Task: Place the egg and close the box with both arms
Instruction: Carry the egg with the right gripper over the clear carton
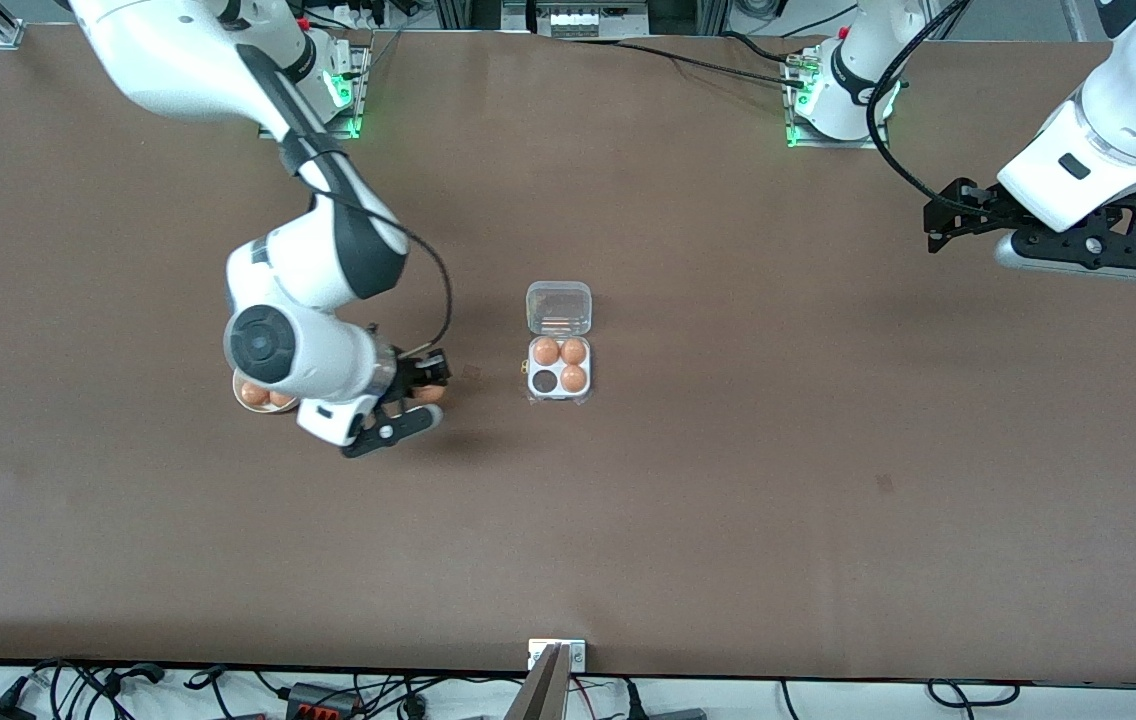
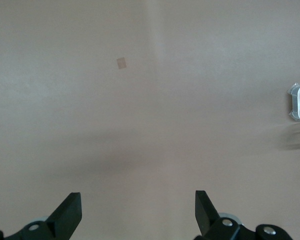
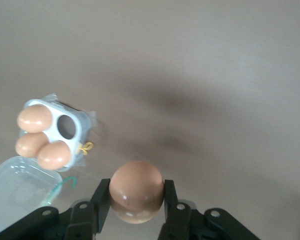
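Note:
I will use my right gripper to set the orange-brown egg down and let go of it in the empty cell of the box's white tray (image 1: 545, 380) (image 3: 66, 127).
My right gripper (image 1: 426, 392) is shut on an orange-brown egg (image 3: 136, 189) and holds it over bare table, between the bowl and the box. The held egg also shows in the front view (image 1: 430, 396). The box (image 1: 531, 371) sits mid-table with its clear lid (image 1: 559, 306) open and lying flat. Three eggs fill its white tray (image 3: 79, 121). One cell (image 1: 545, 381) is empty, the one nearer the front camera toward the right arm's end. My left gripper (image 1: 933, 226) is open and empty, waiting above the left arm's end of the table; the left wrist view shows it wide open (image 2: 137, 210).
A round bowl (image 1: 240, 400) holding more eggs (image 1: 254, 393) sits mostly hidden under my right arm. The box's edge (image 2: 296, 102) shows in the left wrist view. A small tape mark (image 2: 121, 63) lies on the brown table.

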